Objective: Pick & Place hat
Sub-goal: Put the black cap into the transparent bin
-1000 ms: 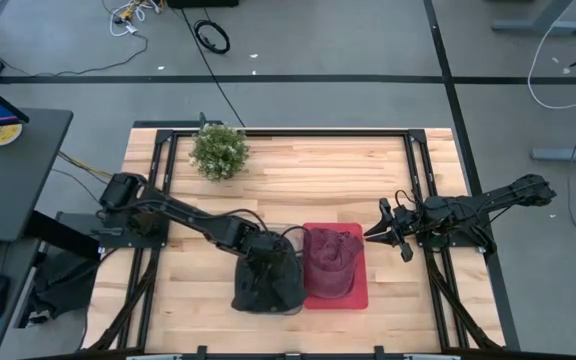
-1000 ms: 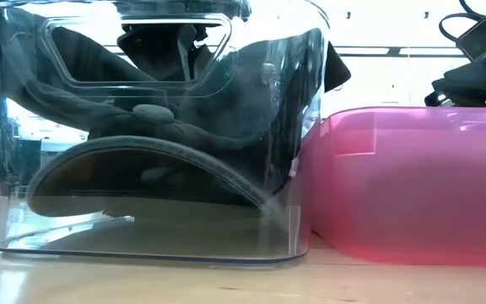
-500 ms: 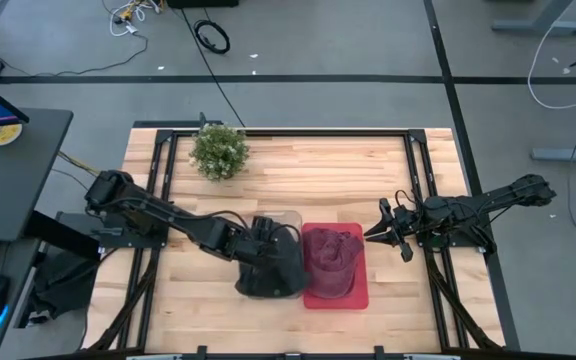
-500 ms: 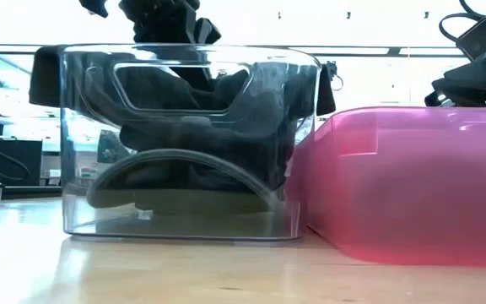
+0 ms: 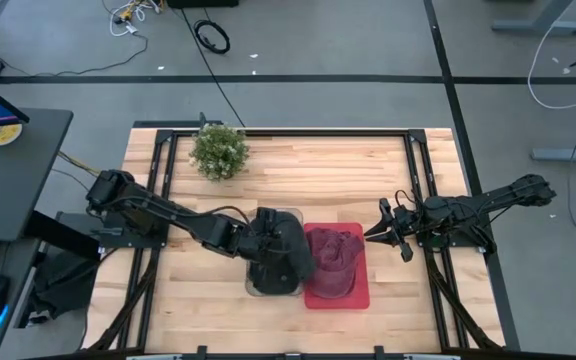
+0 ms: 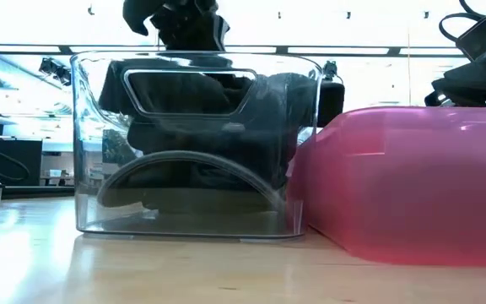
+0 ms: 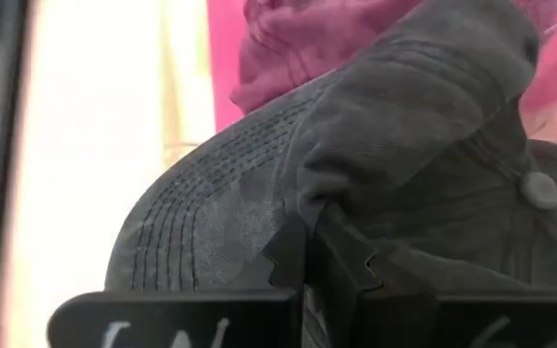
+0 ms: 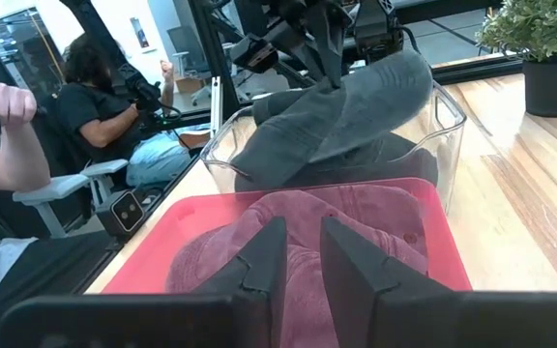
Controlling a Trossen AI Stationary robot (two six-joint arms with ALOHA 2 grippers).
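Next, my left gripper releases the dark grey hat in the clear bin (image 5: 275,281), the one that is beside the pink bin.
A dark grey hat (image 5: 290,255) lies partly in a clear bin (image 6: 91,169). Its curved brim (image 6: 184,165) is held up above the bin's rim, and its crown hangs down into the bin. My left gripper (image 7: 309,232) is above the bin, shut on the crown. Right beside the clear bin stands a pink bin (image 5: 358,292) with a maroon hat (image 5: 330,255) in it. My right gripper (image 5: 380,233) waits to the right of the pink bin, its fingers (image 8: 259,256) a little apart with nothing between them. My left gripper pinches a raised fold of the grey hat's crown cloth (image 7: 327,198) between its two fingers. It comes slanting down from above and from the table's left. The crown hangs from the fingers down into the clear bin, while the brim is raised out above the bin.
A potted plant (image 5: 218,150) stands at the table's far left. Black frame rails (image 5: 413,170) run along the table's sides. Beyond the table, in the right wrist view, a person (image 8: 104,106) sits and another person's arm (image 8: 3,135) shows.
My left gripper has risen and turned, staying shut on the grey hat. The hat has been drawn up and over toward the pink bin. The clear bin has slid away from the table's near edge with it.
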